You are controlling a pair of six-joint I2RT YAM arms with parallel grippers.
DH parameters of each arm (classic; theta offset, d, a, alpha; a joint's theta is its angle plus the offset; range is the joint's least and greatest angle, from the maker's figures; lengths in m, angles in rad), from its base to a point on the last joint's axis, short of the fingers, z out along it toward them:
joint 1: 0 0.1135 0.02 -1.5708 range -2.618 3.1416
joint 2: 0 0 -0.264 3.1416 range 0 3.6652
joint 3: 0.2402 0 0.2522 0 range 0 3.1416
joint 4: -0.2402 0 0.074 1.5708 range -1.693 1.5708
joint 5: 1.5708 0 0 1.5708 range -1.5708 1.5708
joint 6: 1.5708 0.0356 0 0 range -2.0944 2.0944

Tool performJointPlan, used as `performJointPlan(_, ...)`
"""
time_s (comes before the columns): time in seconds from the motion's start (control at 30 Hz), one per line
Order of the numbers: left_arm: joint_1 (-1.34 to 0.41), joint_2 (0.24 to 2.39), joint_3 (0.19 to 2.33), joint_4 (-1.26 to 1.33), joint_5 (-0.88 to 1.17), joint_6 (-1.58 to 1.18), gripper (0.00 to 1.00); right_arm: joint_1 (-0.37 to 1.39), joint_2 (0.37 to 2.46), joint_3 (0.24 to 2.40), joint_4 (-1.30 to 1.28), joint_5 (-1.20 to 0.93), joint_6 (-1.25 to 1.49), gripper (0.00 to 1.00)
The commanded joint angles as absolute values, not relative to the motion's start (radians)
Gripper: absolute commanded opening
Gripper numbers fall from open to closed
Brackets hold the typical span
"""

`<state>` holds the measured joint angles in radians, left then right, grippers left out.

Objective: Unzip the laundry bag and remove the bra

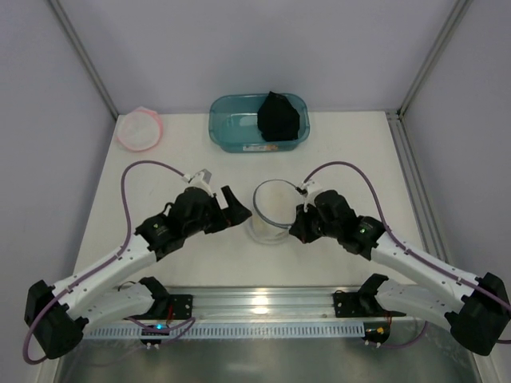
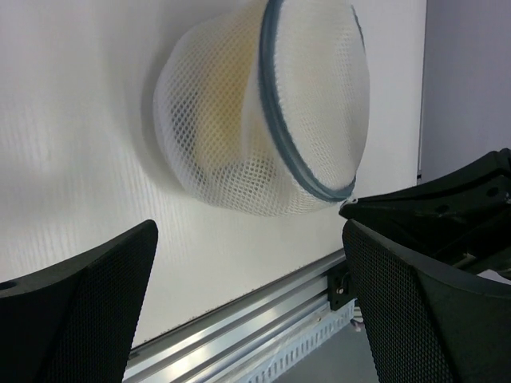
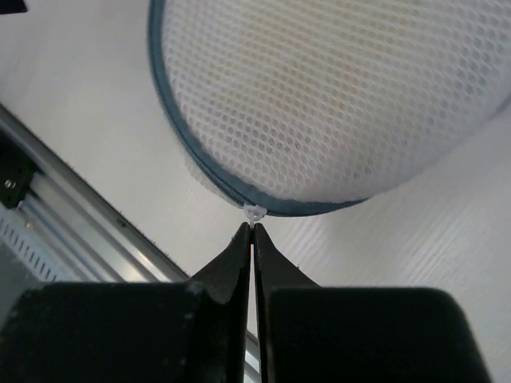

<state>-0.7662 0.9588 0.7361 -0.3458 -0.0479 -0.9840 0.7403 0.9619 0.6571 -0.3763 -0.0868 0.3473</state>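
My left gripper will pinch the bag's blue zipper band first, because only the zipper pull anchors the laundry bag and its loose body can follow my right gripper.
The laundry bag (image 1: 271, 209) is a round white mesh drum with a dark grey-blue rim hoop, in the middle of the table. It also shows in the left wrist view (image 2: 263, 112) and the right wrist view (image 3: 335, 96). A pale yellowish shape shows faintly through the mesh; the bra itself cannot be made out. My right gripper (image 3: 252, 227) is shut on the small white zipper pull (image 3: 254, 214) at the bag's rim. My left gripper (image 1: 236, 206) is open and empty, just left of the bag, not touching it.
A teal plastic tub (image 1: 231, 128) with a black garment (image 1: 278, 116) in it stands at the back centre. A pink-rimmed round mesh bag (image 1: 139, 130) lies at the back left. The metal rail (image 1: 255, 303) runs along the near table edge.
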Motion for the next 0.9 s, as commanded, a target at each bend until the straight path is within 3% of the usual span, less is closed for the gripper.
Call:
performJointPlan(0.0,-0.765,0.954,0.716,-0.377,-0.081,-1.014,0.99,0.746,0.977,0.646,-0.307,-0.314,0.318,0.04)
performJointPlan(0.2,-0.765,1.015,0.703,-0.295,-0.006,-1.046,0.99,0.747,1.026,0.644,-0.235,-0.425,0.322,0.04)
performJointPlan(0.6,-0.767,1.055,0.690,-0.232,0.012,-1.074,1.00,0.747,1.039,0.655,-0.322,-0.331,0.305,0.04)
performJointPlan(0.87,-0.767,1.143,0.678,-0.033,0.067,-1.150,0.99,0.749,1.039,0.650,-0.305,-0.359,0.307,0.04)
